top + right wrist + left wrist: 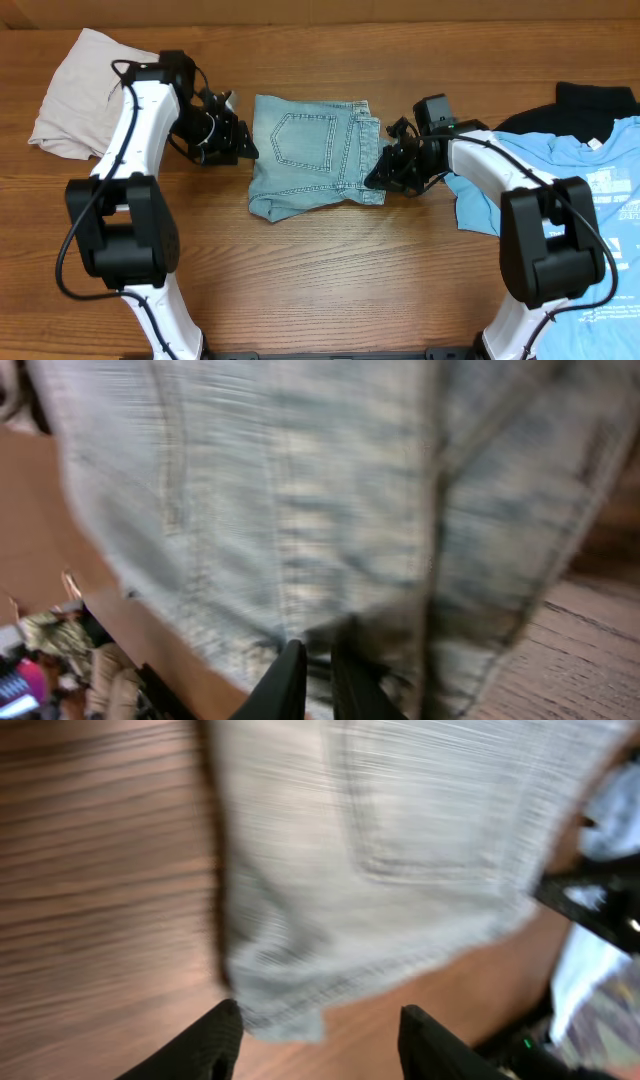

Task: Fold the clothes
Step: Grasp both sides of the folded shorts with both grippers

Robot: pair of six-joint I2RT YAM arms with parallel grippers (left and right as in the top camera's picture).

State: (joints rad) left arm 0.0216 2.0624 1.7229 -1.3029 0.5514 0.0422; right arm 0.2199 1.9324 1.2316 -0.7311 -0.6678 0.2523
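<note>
My left gripper sits open at the edge of the denim shorts, so it should take them nearer the back pocket (278,146) while my right gripper steadies them.
The faded light-blue denim shorts (310,155) lie folded in the middle of the wooden table, a stitched back pocket facing up. My left gripper (240,150) is open at their left edge. In the left wrist view its fingers (320,1045) straddle a denim corner (400,850) without closing on it. My right gripper (378,172) is at the right edge of the shorts. In the right wrist view its fingers (318,675) are pressed almost together on the blurred denim (280,500).
Beige shorts (75,90) lie folded at the far left. A sky-blue printed T-shirt (590,190) lies at the right, with a black garment (590,105) behind it. Bare wood (330,280) runs along the front.
</note>
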